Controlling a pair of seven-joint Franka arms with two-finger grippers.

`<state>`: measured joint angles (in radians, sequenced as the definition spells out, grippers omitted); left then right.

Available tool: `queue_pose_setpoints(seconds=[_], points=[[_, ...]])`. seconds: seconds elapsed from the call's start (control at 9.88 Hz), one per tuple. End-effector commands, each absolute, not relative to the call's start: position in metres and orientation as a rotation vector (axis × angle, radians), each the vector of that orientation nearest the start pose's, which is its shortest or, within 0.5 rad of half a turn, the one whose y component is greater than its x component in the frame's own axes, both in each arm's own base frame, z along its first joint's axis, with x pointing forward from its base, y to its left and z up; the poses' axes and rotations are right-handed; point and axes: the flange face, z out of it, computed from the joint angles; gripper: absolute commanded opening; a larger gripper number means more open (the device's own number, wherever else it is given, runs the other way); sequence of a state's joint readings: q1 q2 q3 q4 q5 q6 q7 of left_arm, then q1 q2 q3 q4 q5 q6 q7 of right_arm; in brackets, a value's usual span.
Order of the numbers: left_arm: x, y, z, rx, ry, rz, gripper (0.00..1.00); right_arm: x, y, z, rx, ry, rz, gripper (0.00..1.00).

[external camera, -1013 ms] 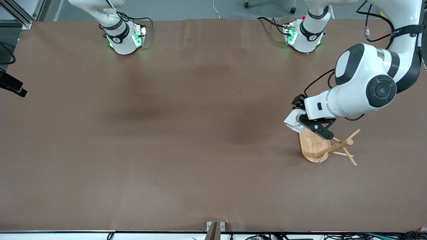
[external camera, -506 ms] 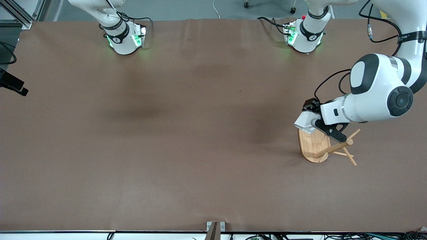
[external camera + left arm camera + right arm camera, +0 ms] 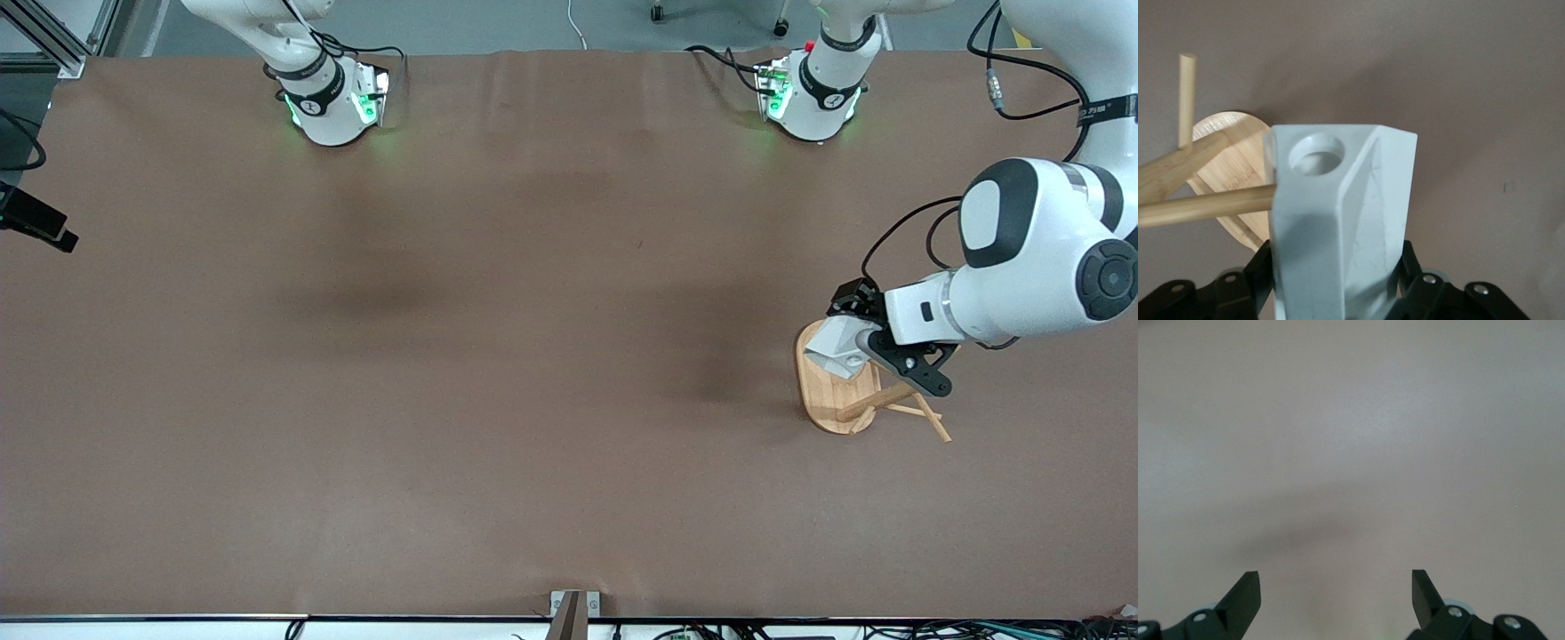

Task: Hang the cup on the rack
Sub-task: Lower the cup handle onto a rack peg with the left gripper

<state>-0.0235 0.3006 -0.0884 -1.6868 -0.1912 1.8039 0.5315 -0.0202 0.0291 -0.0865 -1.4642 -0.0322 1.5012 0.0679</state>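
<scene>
I will let go of the white faceted cup with my left gripper on the rack peg (image 3: 872,391) beside its handle hole, above the oval base.
My left gripper (image 3: 861,354) is shut on the white faceted cup (image 3: 834,348) and holds it in the air over the oval base of the bamboo rack (image 3: 825,400). In the left wrist view the cup (image 3: 1358,220) fills the middle between the black fingers (image 3: 1261,267), its handle hole (image 3: 1317,152) facing the camera. One rack peg (image 3: 1205,207) runs up to the side of the handle block, just beside the hole; whether they touch I cannot tell. The rack's base (image 3: 1231,137) lies under the cup. My right gripper (image 3: 1336,587) waits open over bare table.
Brown table cover (image 3: 498,356) spreads wide toward the right arm's end. The rack's post (image 3: 876,402) and thin pegs (image 3: 933,427) jut toward the left arm's end, close under the left wrist. Both arm bases (image 3: 333,98) stand along the table's edge farthest from the front camera.
The left gripper has carried the cup toward the left arm's end of the table and down over the rack's base, closer to the pegs. The right arm has moved slightly, its gripper edging in over the table.
</scene>
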Motion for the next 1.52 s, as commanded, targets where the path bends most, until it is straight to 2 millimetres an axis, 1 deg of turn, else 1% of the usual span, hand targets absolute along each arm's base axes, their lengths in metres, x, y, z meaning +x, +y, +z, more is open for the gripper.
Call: queue_pose_setpoints(seconds=[0.0,0.1,0.2,0.3,0.51,0.61,0.71,0.81,0.91,1.01,1.11,1.22,1.32,1.42], points=[[0.627,-0.081,0.399,-3.232,0.991,0.240,0.00,0.551,-0.061,0.655,-3.159,0.291,-0.007,1.00],[0.628,-0.074,0.398,-3.222,0.993,0.240,0.00,0.551,-0.061,0.655,-3.160,0.286,-0.007,1.00],[0.629,-0.072,0.387,-3.217,1.001,0.262,0.00,0.551,-0.061,0.655,-3.160,0.286,-0.007,1.00],[0.631,-0.064,0.384,-3.220,0.983,0.263,0.00,0.551,-0.061,0.655,-3.160,0.286,-0.007,1.00],[0.631,-0.060,0.381,-3.226,0.963,0.265,0.01,0.550,-0.062,0.655,-3.160,0.286,-0.007,1.00],[0.632,-0.056,0.379,-3.235,0.934,0.273,0.04,0.550,-0.062,0.655,-3.160,0.281,-0.006,1.00],[0.633,-0.050,0.377,-3.244,0.904,0.275,0.17,0.550,-0.061,0.655,-3.166,0.233,-0.006,1.00],[0.632,-0.049,0.377,-3.245,0.899,0.277,0.68,0.550,-0.062,0.655,-3.171,0.180,-0.005,1.00],[0.632,-0.045,0.378,-3.245,0.888,0.278,1.00,0.550,-0.062,0.655,-3.173,0.172,-0.004,1.00],[0.631,-0.044,0.385,-3.250,0.839,0.275,1.00,0.550,-0.061,0.656,-3.172,0.187,-0.005,1.00],[0.630,-0.044,0.395,-3.262,0.745,0.269,1.00,0.550,-0.060,0.656,-3.173,0.185,-0.010,1.00],[0.626,-0.048,0.412,-3.272,0.657,0.253,1.00,0.550,-0.060,0.656,-3.173,0.185,-0.010,1.00],[0.622,-0.048,0.437,-3.280,0.587,0.212,1.00,0.549,-0.062,0.656,-3.171,0.190,-0.002,1.00],[0.619,-0.045,0.465,-3.278,0.571,0.148,1.00,0.549,-0.062,0.656,-3.171,0.192,-0.002,1.00]])
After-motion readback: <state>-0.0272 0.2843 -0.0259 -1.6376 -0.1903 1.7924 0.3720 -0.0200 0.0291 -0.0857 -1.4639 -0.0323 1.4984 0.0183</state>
